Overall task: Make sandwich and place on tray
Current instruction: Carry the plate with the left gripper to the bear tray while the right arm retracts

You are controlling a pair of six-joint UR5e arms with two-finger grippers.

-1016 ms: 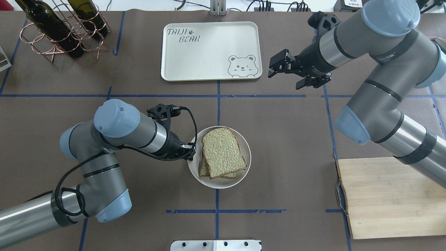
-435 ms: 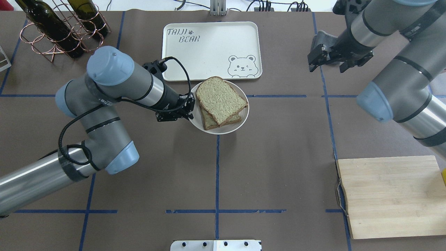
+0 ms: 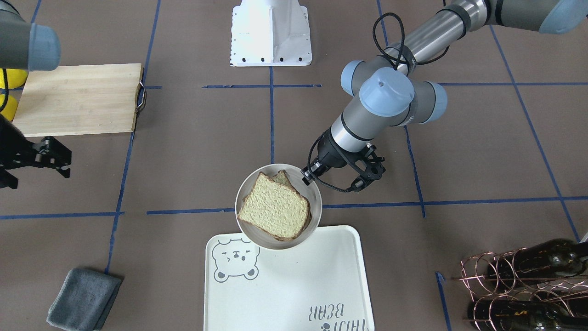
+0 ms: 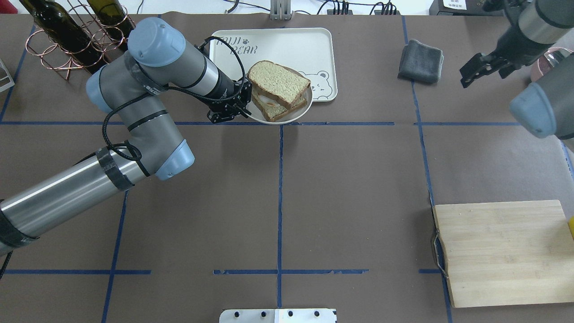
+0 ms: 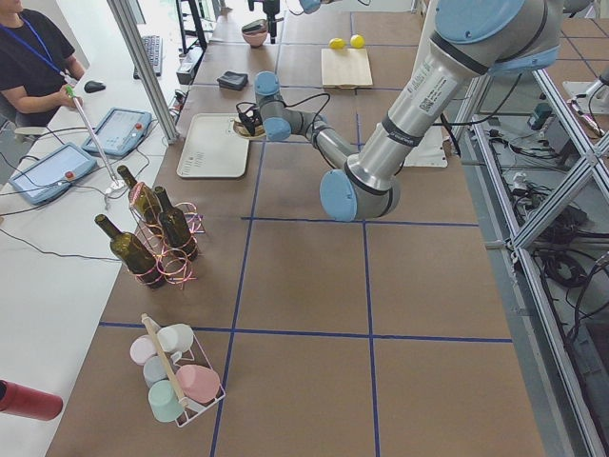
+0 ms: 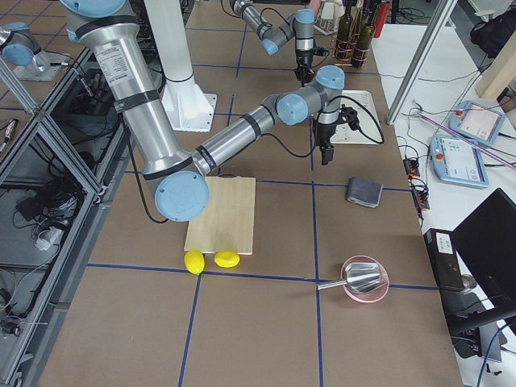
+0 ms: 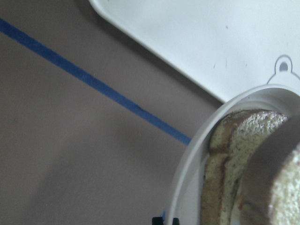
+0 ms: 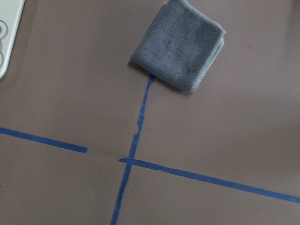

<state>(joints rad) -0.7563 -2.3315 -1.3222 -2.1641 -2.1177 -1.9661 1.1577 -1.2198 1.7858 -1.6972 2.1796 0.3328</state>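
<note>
My left gripper should release the white bowl, which now overlaps the tray's near edge, on the cream tray [image 3: 289, 288] between the bear drawing and the lettering.
The sandwich [image 4: 278, 83], two brown-crusted slices with a white egg edge between them, lies in a round white bowl [image 4: 298, 112]. The bowl overlaps the near edge of the cream bear tray [image 4: 287, 42]. My left gripper [image 4: 245, 107] is shut on the bowl's left rim. In the front-facing view the bowl [image 3: 243, 220] with the sandwich [image 3: 273, 211] sits over the tray's [image 3: 285, 285] edge, with the left gripper [image 3: 307, 177] on its rim. The left wrist view shows the bowl rim [image 7: 187, 168], bread [image 7: 229, 173] and tray [image 7: 211, 37]. My right gripper [image 4: 480, 72] is open and empty, far right.
A folded grey cloth [image 4: 420, 55] lies right of the tray, below the right wrist camera [image 8: 178, 44]. A wooden cutting board [image 4: 502, 251] is at the near right. A copper rack with wine bottles [image 4: 76, 36] stands at the far left.
My left gripper has carried the bowl with the sandwich away from the robot, from mid-table to over the tray's near edge. My right arm has drawn back to the right, uncovering the grey cloth.
</note>
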